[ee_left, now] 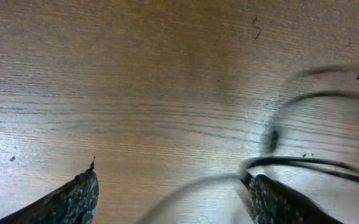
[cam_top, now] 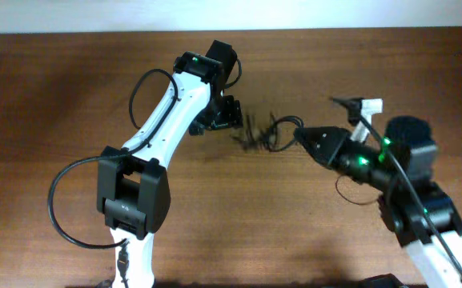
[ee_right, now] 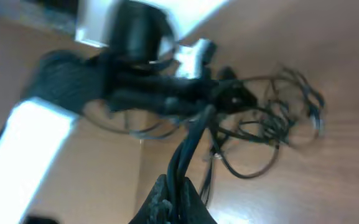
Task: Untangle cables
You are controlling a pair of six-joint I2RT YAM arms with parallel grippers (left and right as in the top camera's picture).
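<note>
Next, my right gripper releases the black strands of cable on the bare wood of the table [cam_top: 250,158] just in front of my left gripper.
The cables [cam_top: 256,134] hang as a small black tangle above the wooden table between the two arms. My left gripper [cam_top: 232,114] sits just left of the tangle. In the left wrist view it [ee_left: 170,177] stands open, with a blurred strand crossing the gap and more cable loops [ee_left: 310,163] to the right. My right gripper [cam_top: 299,136] reaches in from the right. In the right wrist view it [ee_right: 178,190] is shut on black strands that run up to the loose tangle [ee_right: 272,121].
The brown wooden table [cam_top: 70,96] ends at a white wall along the back. The left arm's white links [cam_top: 166,112] cross the middle left. The right arm's body [cam_top: 407,184] fills the right front, with a white part [cam_top: 368,105] above it.
</note>
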